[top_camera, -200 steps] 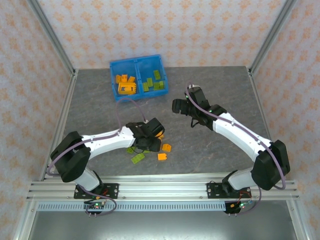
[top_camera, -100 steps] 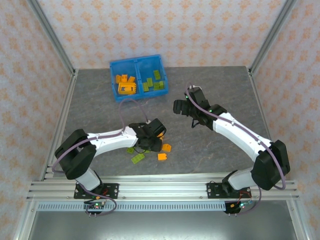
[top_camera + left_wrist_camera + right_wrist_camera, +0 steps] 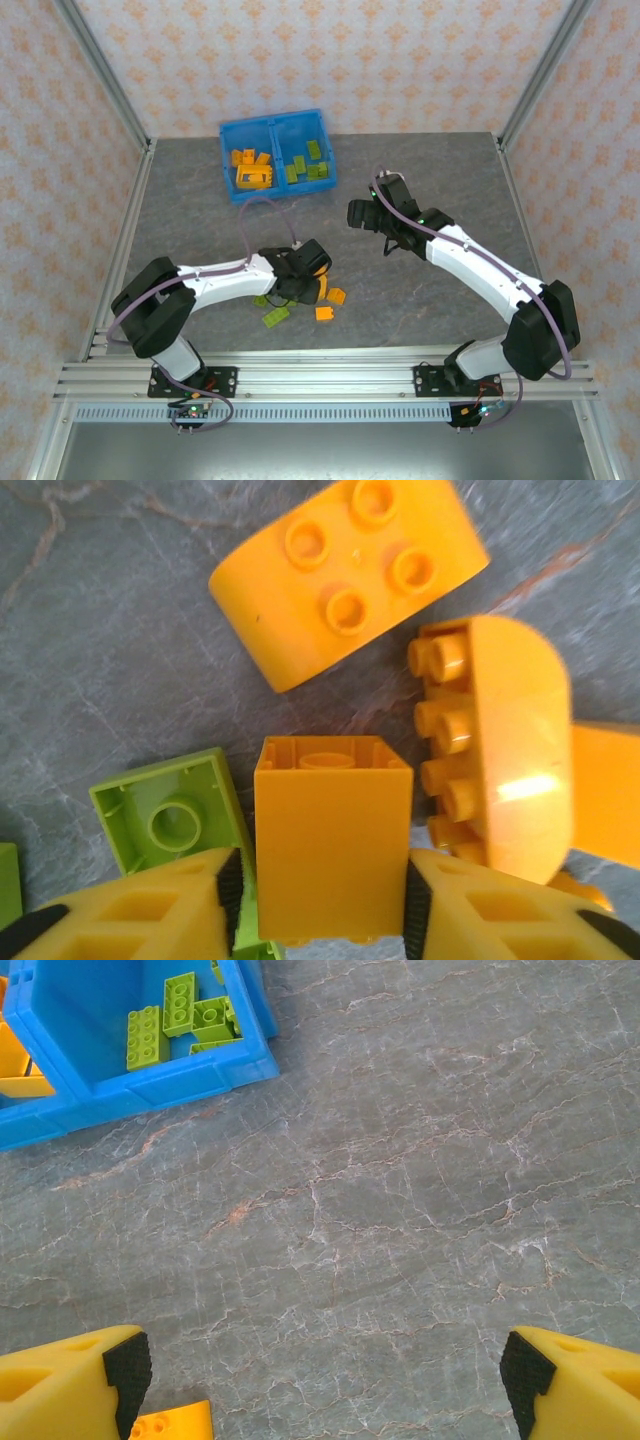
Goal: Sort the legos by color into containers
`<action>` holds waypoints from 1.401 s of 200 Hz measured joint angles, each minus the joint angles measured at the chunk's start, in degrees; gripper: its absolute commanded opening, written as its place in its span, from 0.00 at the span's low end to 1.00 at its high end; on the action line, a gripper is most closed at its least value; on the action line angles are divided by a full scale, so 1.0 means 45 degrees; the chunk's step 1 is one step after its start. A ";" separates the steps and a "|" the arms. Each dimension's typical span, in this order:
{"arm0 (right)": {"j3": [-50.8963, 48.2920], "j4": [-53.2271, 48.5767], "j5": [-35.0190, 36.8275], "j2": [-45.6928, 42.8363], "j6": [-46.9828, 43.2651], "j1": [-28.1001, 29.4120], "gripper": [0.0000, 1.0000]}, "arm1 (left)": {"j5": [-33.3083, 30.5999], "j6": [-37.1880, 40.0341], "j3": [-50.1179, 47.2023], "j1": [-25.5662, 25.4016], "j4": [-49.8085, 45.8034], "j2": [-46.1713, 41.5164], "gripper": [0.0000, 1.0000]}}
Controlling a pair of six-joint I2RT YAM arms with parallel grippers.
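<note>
The orange brick and my left gripper trap the lime green brick's side, so next I open, leave it and grip the orange brick alone (image 3: pixel 332 852).
My left gripper (image 3: pixel 300 285) is low over the loose legos near the table's front. In the left wrist view its jaws (image 3: pixel 325 892) are shut on an orange brick (image 3: pixel 332 845) lying on its side, hollow end facing away; the right pad touches it and the left pad sits just beside it. Around it lie a lime green upturned brick (image 3: pixel 170 815), a rounded orange piece (image 3: pixel 350 575) and another orange piece (image 3: pixel 500 750). My right gripper (image 3: pixel 362 215) hangs open over bare table (image 3: pixel 325 1365). The blue bin (image 3: pixel 272 123) holds orange bricks (image 3: pixel 250 168) on the left and green bricks (image 3: pixel 308 162) on the right.
Loose on the table beside my left gripper are several green bricks (image 3: pixel 276 317) and four orange pieces (image 3: pixel 325 313) (image 3: pixel 337 295). The right wrist view has the bin's corner (image 3: pixel 170 1085) with green bricks (image 3: pixel 180 1010) inside, and an orange brick (image 3: pixel 170 1422) by the left finger. Metal frame posts border the table.
My left arm's elbow has swung right while its gripper stayed over the pile and narrowed round the orange brick. The right arm has barely moved.
</note>
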 measured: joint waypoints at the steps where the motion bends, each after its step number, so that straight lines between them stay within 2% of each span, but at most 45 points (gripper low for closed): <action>1: 0.0000 0.0000 0.0000 0.0000 -0.0005 0.0000 0.92 | 0.0000 0.0000 -0.0005 0.0000 0.0005 0.0010 0.50; 21: 0.0000 0.0000 0.0000 0.0000 0.0019 0.0000 0.92 | 0.0029 0.0194 0.0005 0.0000 0.0039 0.0248 0.48; 60: 0.0000 -0.0049 0.0010 -0.0005 0.0078 0.0000 0.92 | 0.0049 0.0423 0.0097 0.0000 0.0379 0.0350 0.32; 104: 0.0000 -0.0199 0.0087 -0.0015 0.0087 0.0000 0.92 | -0.0126 0.0588 0.0155 0.0000 0.0296 -0.0233 0.31; 130: 0.0000 -0.0194 0.0097 -0.0015 0.0087 0.0000 0.92 | -0.0874 0.0908 0.0928 0.0058 -0.0549 -0.1180 0.31; 170: 0.0049 -0.0209 0.0092 -0.0053 0.0092 0.0000 0.92 | -0.1341 0.1481 0.2157 0.0942 -0.0748 -0.1627 0.28; 197: 0.0049 -0.0287 0.0102 -0.0384 0.0194 0.0000 0.92 | -0.1331 0.1681 0.2161 0.1666 -0.0675 -0.1175 0.28; 228: 0.0049 -0.0296 0.0112 -0.0826 0.0287 0.0000 0.92 | -0.1180 0.1763 0.2166 0.2220 -0.0228 0.0355 0.29; 248: 0.0044 -0.0393 0.0175 -0.1010 0.0325 0.0000 0.92 | -0.0918 0.1773 0.2176 0.2293 0.0010 0.1277 0.34; 266: 0.0044 -0.0529 0.0253 -0.1175 0.0340 0.0000 0.92 | -0.0729 0.1807 0.2181 0.2293 0.0160 0.1807 0.42; 280: 0.0015 -0.0573 0.0301 -0.1316 0.0389 0.0000 0.92 | -0.0612 0.1812 0.2225 0.2293 0.0228 0.1967 0.43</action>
